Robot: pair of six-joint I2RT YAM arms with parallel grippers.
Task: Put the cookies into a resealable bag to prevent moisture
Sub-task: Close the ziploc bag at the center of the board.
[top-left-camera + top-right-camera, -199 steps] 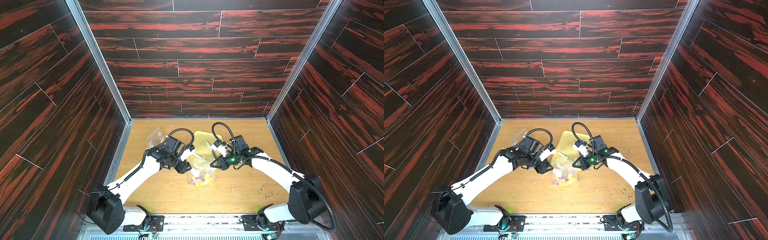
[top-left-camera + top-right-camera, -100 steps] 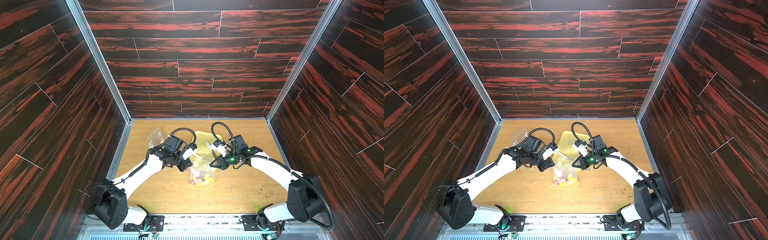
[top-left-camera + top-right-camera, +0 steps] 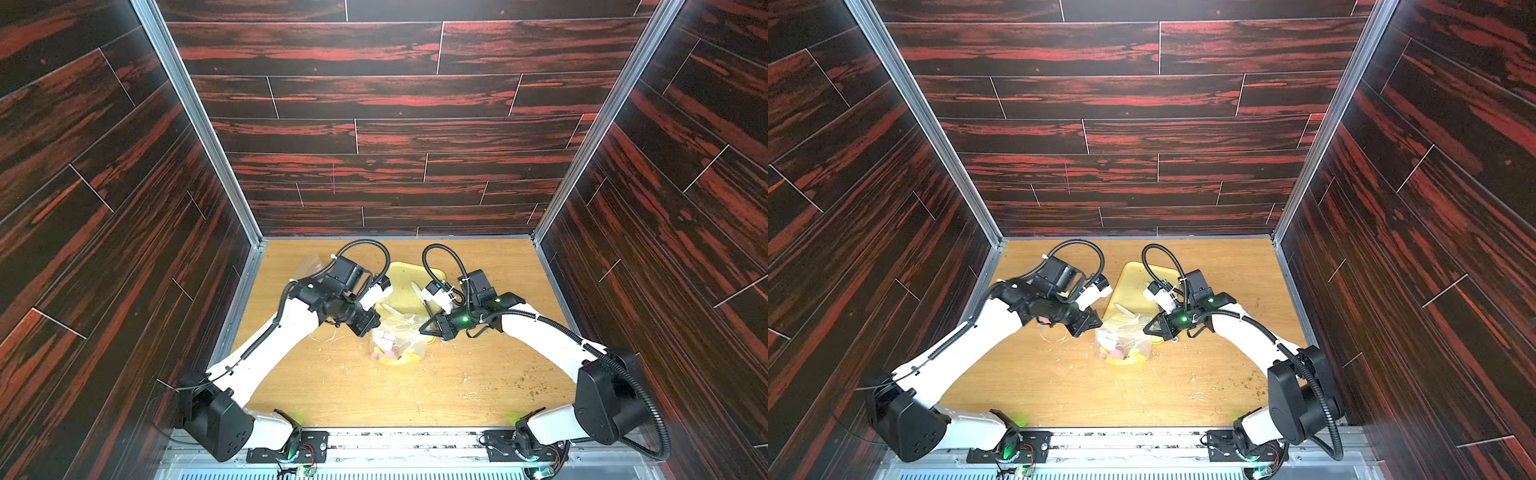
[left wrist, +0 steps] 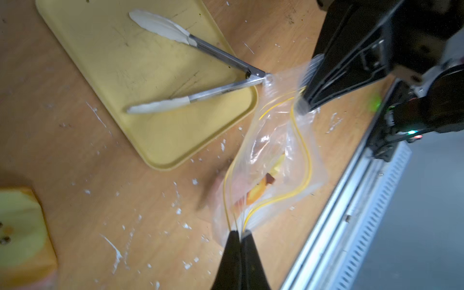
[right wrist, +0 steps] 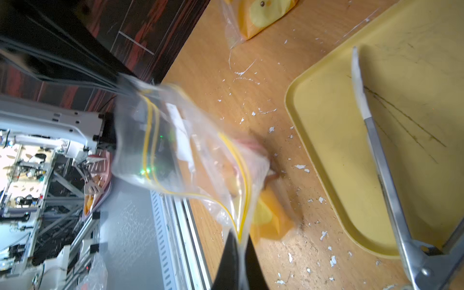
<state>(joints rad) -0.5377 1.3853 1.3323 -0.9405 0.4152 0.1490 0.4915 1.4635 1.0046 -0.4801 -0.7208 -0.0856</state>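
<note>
Next, I pull the bag's gaping opening between my grippers taut with my left gripper, then pinch the zip line (image 4: pixel 293 116) beside my right gripper and slide along.
A clear resealable bag (image 3: pixel 397 343) (image 3: pixel 1123 338) with a yellow zip line hangs mid-table between both grippers, its mouth gaping (image 4: pixel 273 160) (image 5: pixel 190 155). Pink cookies (image 3: pixel 384 354) (image 3: pixel 1117 354) lie at its bottom among white and yellow pieces. My left gripper (image 4: pixel 240 232) (image 3: pixel 371 328) is shut on one end of the zip edge. The other end is pinched in my right gripper (image 5: pixel 239 238) (image 3: pixel 424 328), which is also shut. The brown star cookie cannot be made out.
A yellow tray (image 3: pixel 405 276) (image 4: pixel 113 50) lies behind the bag with metal tongs (image 4: pixel 218 57) (image 5: pixel 384 160) on it. A second clear bag (image 3: pixel 309 266) (image 5: pixel 251 17) with a yellow piece sits at the back left. White crumbs litter the wooden table.
My left gripper has closed onto the bag's zip edge. The right gripper has kept its hold and stayed in place.
</note>
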